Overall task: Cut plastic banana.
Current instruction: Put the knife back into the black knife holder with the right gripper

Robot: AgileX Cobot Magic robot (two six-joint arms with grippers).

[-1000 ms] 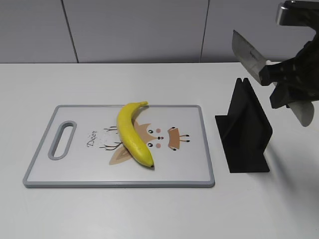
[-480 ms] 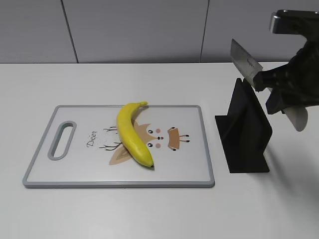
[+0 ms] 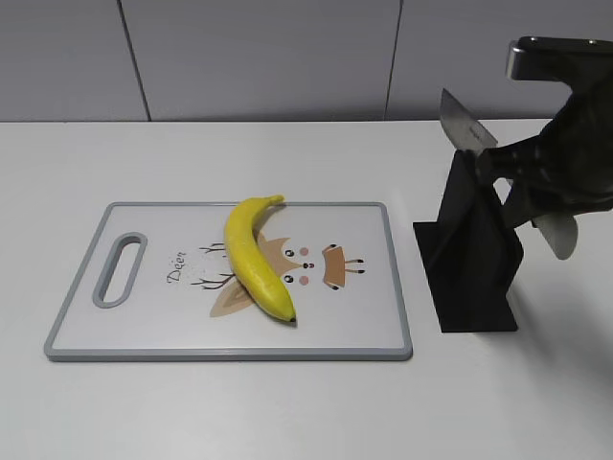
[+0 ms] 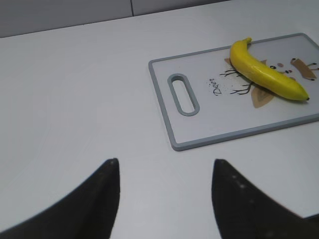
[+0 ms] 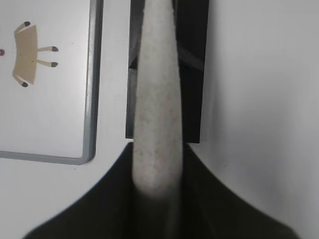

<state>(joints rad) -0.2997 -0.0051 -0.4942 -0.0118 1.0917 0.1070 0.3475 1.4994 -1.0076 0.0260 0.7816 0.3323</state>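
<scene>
The knife will go down from my right gripper into the slot (image 3: 494, 198) (image 5: 167, 20) along the top of the black knife stand.
The yellow plastic banana (image 3: 251, 251) lies whole on the cutting board (image 3: 356, 326), across its deer picture; it also shows in the left wrist view (image 4: 264, 74). My right gripper (image 3: 522, 172) is shut on the pale handle of a knife (image 5: 157, 99). It holds the knife just above the black knife stand (image 3: 474, 259), with the blade (image 3: 465, 125) pointing up and left. My left gripper (image 4: 165, 167) is open and empty over bare table, left of the board (image 4: 199, 129). It is out of the exterior view.
The black stand (image 5: 192, 74) sits right of the board's right edge (image 5: 92, 99). The board has a handle slot (image 3: 119, 270) at its left end. A grey wall runs along the back of the white table.
My right gripper has moved the knife left and a little down, so it now sits just over the black stand. The banana and board have not moved.
</scene>
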